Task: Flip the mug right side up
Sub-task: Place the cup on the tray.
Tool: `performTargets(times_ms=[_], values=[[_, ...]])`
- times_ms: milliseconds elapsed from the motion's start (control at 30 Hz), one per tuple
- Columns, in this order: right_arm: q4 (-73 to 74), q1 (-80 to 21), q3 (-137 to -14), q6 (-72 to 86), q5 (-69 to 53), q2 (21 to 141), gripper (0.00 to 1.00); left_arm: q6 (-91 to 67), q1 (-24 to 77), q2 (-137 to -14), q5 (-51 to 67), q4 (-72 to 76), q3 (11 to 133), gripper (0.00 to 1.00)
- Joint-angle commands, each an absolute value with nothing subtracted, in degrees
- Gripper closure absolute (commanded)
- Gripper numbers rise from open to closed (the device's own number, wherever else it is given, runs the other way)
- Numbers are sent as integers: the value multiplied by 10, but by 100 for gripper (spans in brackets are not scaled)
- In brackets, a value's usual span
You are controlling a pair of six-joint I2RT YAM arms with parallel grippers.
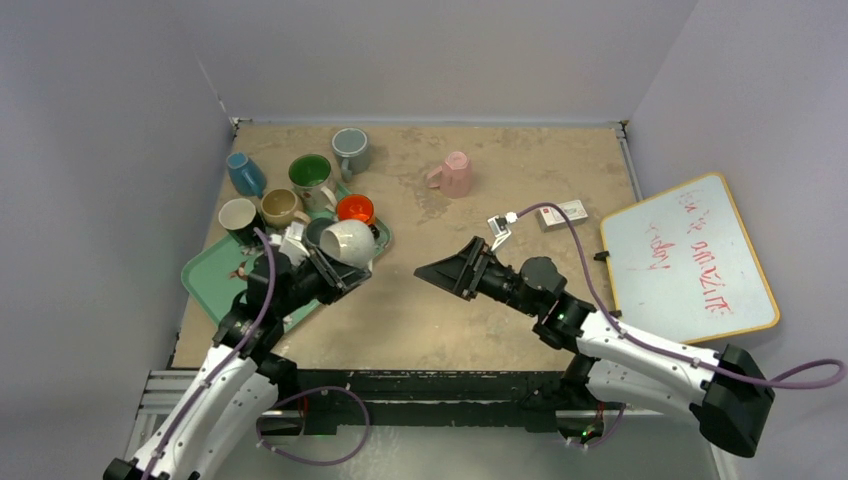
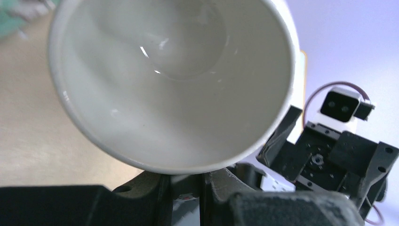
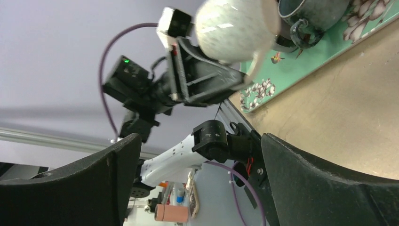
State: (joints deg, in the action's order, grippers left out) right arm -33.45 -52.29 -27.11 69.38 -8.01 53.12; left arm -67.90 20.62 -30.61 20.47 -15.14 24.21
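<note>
Next, I set the white mug upright with my left gripper on the green tray's empty corner [image 1: 205, 269] near the dark mug with the white inside.
A white mug [image 1: 348, 242] hangs in the air over the near right corner of the green tray [image 1: 205, 275]. It lies tipped on its side, its mouth turned back toward my left wrist camera, which its pale inside [image 2: 174, 80] fills. My left gripper [image 1: 335, 272] is shut on the mug's handle, the jaws [image 2: 188, 181] nearly together just under the rim. In the right wrist view the speckled mug [image 3: 233, 28] shows at the top, held by the left gripper [image 3: 207, 80]. My right gripper [image 1: 440, 270] stands wide open and holds nothing, a short way right of the mug [image 3: 200, 179].
Several mugs crowd the tray's far end: green [image 1: 310, 175], red [image 1: 355, 209], tan [image 1: 281, 207], cream [image 1: 238, 215]. A blue mug [image 1: 245, 172] and a grey one [image 1: 351, 150] stand behind. A pink mug [image 1: 452, 173] sits mid-table, a small box [image 1: 562, 213] and a whiteboard [image 1: 690, 262] lie right.
</note>
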Motion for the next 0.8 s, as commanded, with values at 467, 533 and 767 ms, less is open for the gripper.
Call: performTargets(times_ms=[467, 533, 767], values=[[-214, -521, -241, 663, -71, 368, 1, -455, 204, -286, -260, -379, 456, 100], [-205, -522, -235, 665, -67, 349, 1, -441, 204, -289, -294, -386, 468, 100], [-201, -521, -227, 637, -59, 313, 1, -405, 204, -314, -365, -412, 497, 100]])
